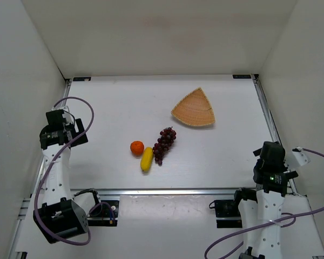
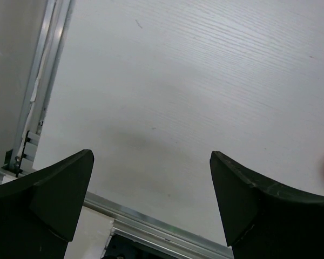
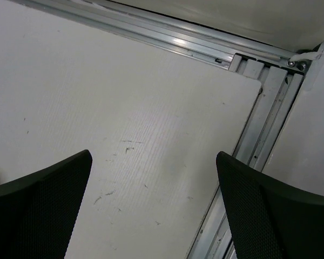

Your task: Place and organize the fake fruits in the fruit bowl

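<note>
The round orange beside the yellow lemon-like fruit is next for my left gripper, which should go to it and close around the orange's middle [image 1: 137, 148].
In the top view a round orange [image 1: 137, 148], a yellow lemon-like fruit [image 1: 146, 159] and a dark purple bunch of grapes [image 1: 164, 144] lie together near the middle of the white table. The tan wicker fruit bowl [image 1: 194, 108] sits empty behind and to the right of them. My left gripper [image 1: 70, 129] is raised at the table's left side, far from the fruit. It is open and empty in the left wrist view [image 2: 151, 162]. My right gripper [image 1: 270, 154] is at the right side, open and empty [image 3: 154, 162]. Neither wrist view shows the fruits clearly.
Aluminium rails [image 1: 178, 190] frame the table, with one along the near edge [image 2: 151, 226] and one at the right corner [image 3: 259, 124]. White walls enclose the left, back and right. Cables loop beside both arm bases.
</note>
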`<state>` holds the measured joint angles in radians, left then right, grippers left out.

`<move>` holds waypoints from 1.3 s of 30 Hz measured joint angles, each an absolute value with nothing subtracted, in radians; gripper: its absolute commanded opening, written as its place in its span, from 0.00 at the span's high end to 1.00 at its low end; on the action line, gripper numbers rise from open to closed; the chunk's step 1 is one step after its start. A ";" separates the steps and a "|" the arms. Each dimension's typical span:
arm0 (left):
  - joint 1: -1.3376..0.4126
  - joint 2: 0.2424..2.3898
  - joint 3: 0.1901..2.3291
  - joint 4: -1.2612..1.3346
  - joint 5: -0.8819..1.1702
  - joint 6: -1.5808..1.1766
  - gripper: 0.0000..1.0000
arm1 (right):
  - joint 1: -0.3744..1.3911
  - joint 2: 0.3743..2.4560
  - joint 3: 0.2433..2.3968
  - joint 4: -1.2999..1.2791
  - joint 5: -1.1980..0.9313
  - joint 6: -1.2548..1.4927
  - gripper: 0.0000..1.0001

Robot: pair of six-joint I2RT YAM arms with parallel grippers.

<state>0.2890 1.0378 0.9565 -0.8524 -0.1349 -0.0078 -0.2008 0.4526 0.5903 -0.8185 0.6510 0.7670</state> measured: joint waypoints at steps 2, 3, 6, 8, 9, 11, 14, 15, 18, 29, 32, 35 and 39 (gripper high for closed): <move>0.289 1.031 0.956 -0.850 -0.104 0.001 0.00 | -0.201 0.466 0.590 -0.804 0.623 0.735 0.00; 0.289 1.028 0.955 -0.848 -0.088 0.006 0.00 | -0.201 0.477 0.588 -0.788 0.587 0.711 0.00; 0.289 1.026 0.942 -0.838 -0.042 0.023 0.00 | -0.198 0.543 0.587 -0.725 0.407 0.630 0.00; 0.289 1.027 0.933 -0.838 -0.023 0.038 0.00 | -0.170 0.613 0.596 -0.686 0.291 0.591 0.00; 0.289 1.027 0.928 -0.839 -0.015 0.043 0.00 | -0.131 0.653 0.609 -0.670 0.251 0.582 0.00; 0.280 1.029 0.922 -0.840 -0.007 0.053 0.00 | 0.006 0.739 0.650 -0.646 0.225 0.570 0.00; 0.263 1.032 0.920 -0.840 -0.001 0.065 0.00 | 0.292 0.899 0.773 -0.618 0.262 0.576 0.00; 0.258 1.032 0.917 -0.838 -0.001 0.071 0.00 | 0.386 0.971 0.837 -0.612 0.274 0.590 0.00; 0.251 1.038 0.910 -0.839 -0.002 0.078 0.00 | 0.541 1.176 0.996 -0.583 0.276 0.635 0.00; 0.251 1.059 0.909 -0.838 -0.004 0.086 0.00 | 0.782 1.879 1.456 -0.619 0.154 0.801 0.00; 0.251 1.060 0.909 -0.838 -0.004 0.086 0.00 | 0.797 1.993 1.554 -0.689 0.149 0.832 0.00; 0.251 1.071 0.909 -0.838 -0.004 0.086 0.00 | 0.806 2.072 1.612 -0.739 0.147 0.858 0.00; 0.251 1.089 0.909 -0.837 -0.004 0.086 0.00 | 0.803 2.137 1.641 -0.791 0.128 0.877 0.20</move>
